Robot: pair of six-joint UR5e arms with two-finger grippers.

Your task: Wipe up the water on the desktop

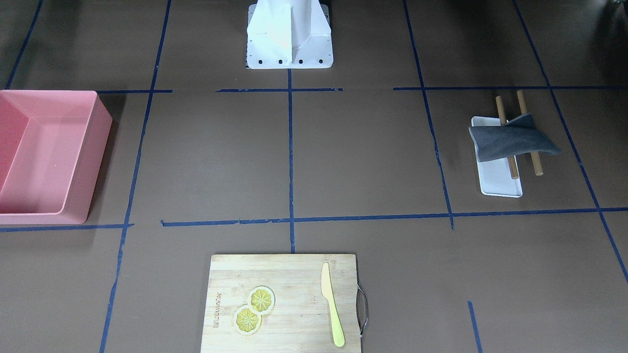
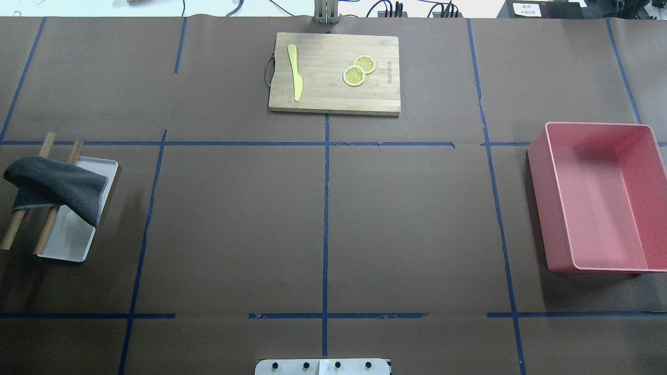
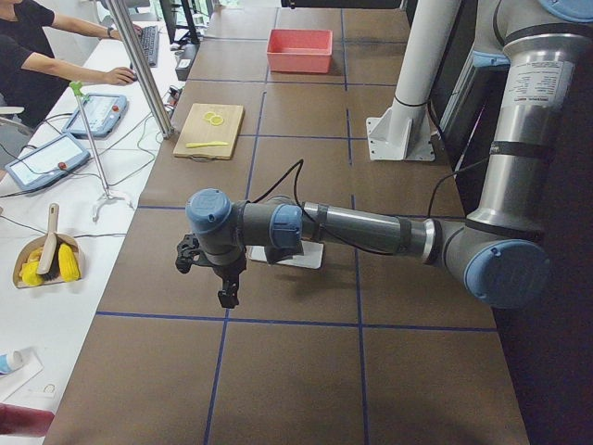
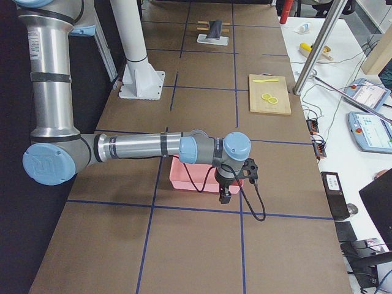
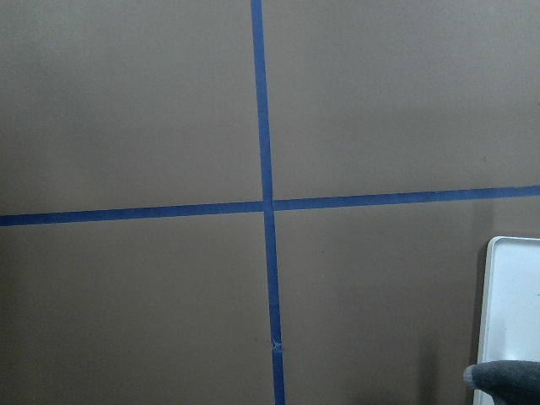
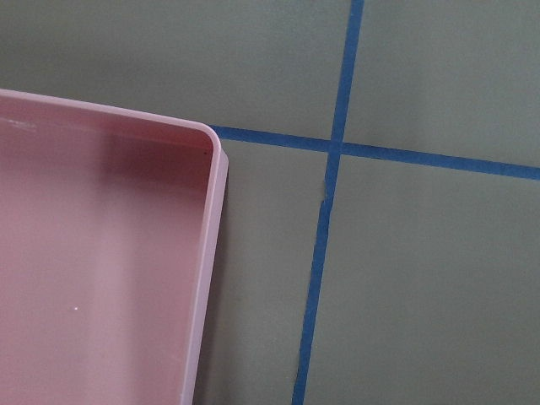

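The dark grey cloth lies across the two wooden rods. My left gripper needs to close next on the middle of the dark grey cloth (image 1: 521,138), between those rods.
The brown desktop (image 1: 363,157) with blue tape lines shows no water that I can make out. A dark grey cloth (image 1: 510,139) hangs over two wooden rods (image 1: 536,164) above a white tray (image 1: 500,185); it also shows in the overhead view (image 2: 57,185). My left gripper (image 3: 227,297) shows only in the exterior left view. It hovers above the desktop beside the tray, and I cannot tell if it is open. My right gripper (image 4: 225,197) shows only in the exterior right view, over the near edge of the pink bin (image 4: 184,177). I cannot tell its state either.
The pink bin (image 2: 539,208) stands on the robot's right. A bamboo cutting board (image 2: 323,88) with a yellow knife (image 2: 295,73) and lemon slices (image 2: 358,71) lies at the far middle. The white robot base (image 1: 289,44) is at the near side. One person sits beyond the table.
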